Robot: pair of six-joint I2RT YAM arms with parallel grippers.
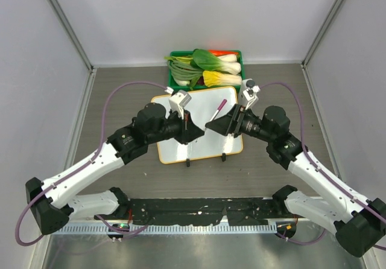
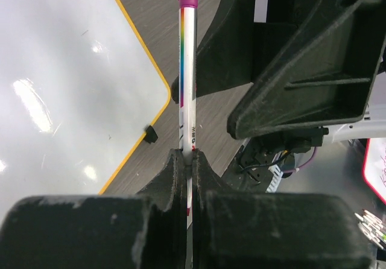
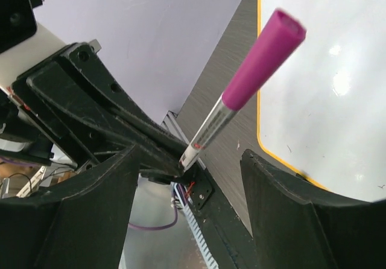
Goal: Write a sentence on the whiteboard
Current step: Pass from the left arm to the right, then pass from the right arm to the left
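The marker slants between my right gripper's open fingers, so next my right gripper steadies it while my left gripper retakes the marker's tip end [image 3: 190, 155] at a straighter angle.
The whiteboard [image 1: 224, 98] lies flat mid-table, white with a thin orange rim [image 2: 140, 46]; its corner also shows in the right wrist view [image 3: 329, 82]. The sentence is out of view; the board surface I see is blank. A marker [image 1: 218, 108] with a white, rainbow-striped barrel [image 2: 187, 70] and a magenta cap [image 3: 263, 61] slants up over the board. My left gripper [image 2: 188, 158] is shut on the barrel's rear end. My right gripper [image 3: 190, 154] faces it, open, its fingers [image 3: 283, 208] standing apart on either side of the marker without touching it.
A green tray [image 1: 170, 56] of leafy vegetables sits just behind the board. Small black clips [image 1: 188, 162] hold the board's near edge, one seen close by [image 2: 151, 134]. Grey walls close in the left, right and back. Both arms cross above the board's near half.
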